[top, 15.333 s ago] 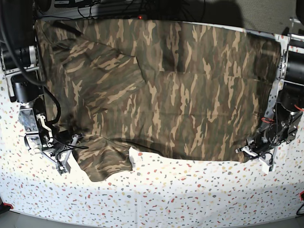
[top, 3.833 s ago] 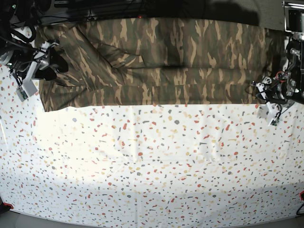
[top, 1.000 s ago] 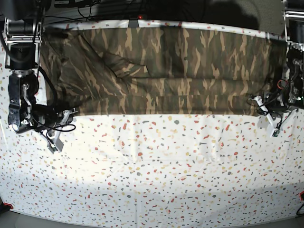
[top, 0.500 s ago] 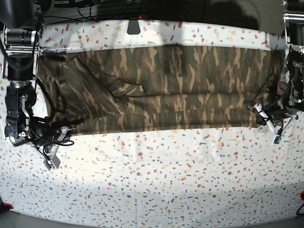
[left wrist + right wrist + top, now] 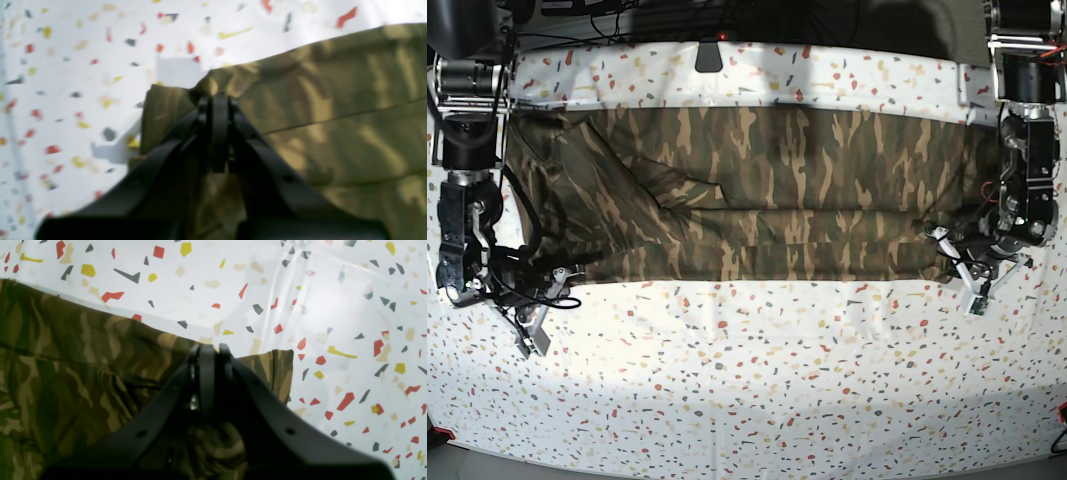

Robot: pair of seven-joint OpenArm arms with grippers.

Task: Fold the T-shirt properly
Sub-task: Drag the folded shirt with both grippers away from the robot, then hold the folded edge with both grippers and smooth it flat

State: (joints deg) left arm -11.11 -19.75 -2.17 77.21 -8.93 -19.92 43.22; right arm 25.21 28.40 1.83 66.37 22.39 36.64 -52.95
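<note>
The T-shirt's front corner bunches in my left gripper, which should open and take the folded T-shirt strip's inner edge (image 5: 930, 213) farther back.
The camouflage T-shirt (image 5: 757, 190) lies as a long folded band across the far half of the table, sleeve folds bunched at its left end. My left gripper (image 5: 949, 263) is at the band's front right corner. In the left wrist view it (image 5: 216, 100) is shut on that corner of the T-shirt (image 5: 333, 100). My right gripper (image 5: 560, 281) is at the front left corner. In the right wrist view it (image 5: 207, 350) is shut on the hem of the T-shirt (image 5: 66, 356). The neck label does not show.
The table wears a white speckled cloth (image 5: 757, 380), bare in front of the shirt. A small dark block (image 5: 709, 55) sits at the back edge. The arm columns stand at the left (image 5: 467, 120) and right (image 5: 1027, 110) sides, with cables behind.
The shirt has been dragged toward the front of the table, baring cloth behind it. In the last half second my left gripper moved inward and forward with its corner; the right one barely moved.
</note>
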